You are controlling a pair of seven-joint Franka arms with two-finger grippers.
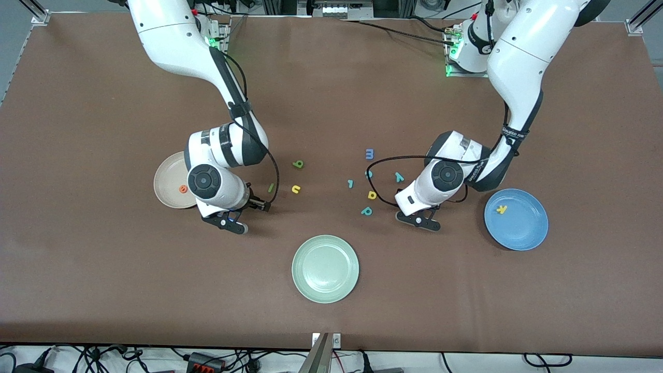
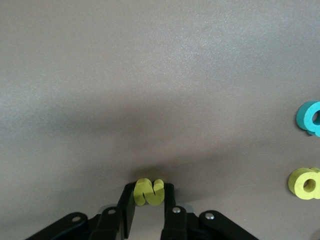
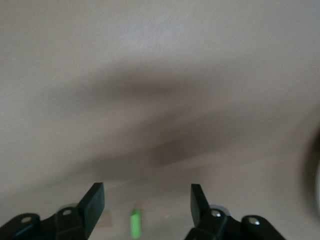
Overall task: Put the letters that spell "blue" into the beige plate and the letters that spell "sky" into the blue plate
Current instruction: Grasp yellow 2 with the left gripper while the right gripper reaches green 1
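Note:
My left gripper is going to set the yellow s down near the middle of the blue plate point(image 1: 522, 218), next to the yellow k.
My left gripper point(image 2: 149, 196) is shut on the yellow s point(image 2: 149, 191), low over the table next to the teal p point(image 2: 312, 117) and yellow d point(image 2: 306, 182); the hand hides the s in the front view. My right gripper point(image 1: 260, 205) hangs open with the dark green l point(image 3: 135, 223) lying between its fingers point(image 3: 95, 197). That l point(image 1: 270, 188), the yellow u point(image 1: 296, 189) and the green b point(image 1: 298, 164) lie on the table. The beige plate point(image 1: 164, 173) holds the orange e point(image 1: 183, 189). The blue plate point(image 1: 523, 230) holds the yellow k point(image 1: 502, 209). The teal y point(image 1: 399, 176) lies by the left hand.
A pale green plate point(image 1: 325, 268) stands nearest the front camera, mid-table. A blue m point(image 1: 370, 154), small teal letters point(image 1: 350, 183), the yellow d point(image 1: 372, 195) and the teal p point(image 1: 366, 211) lie between the two hands. A black cable loops over the table beside the left hand.

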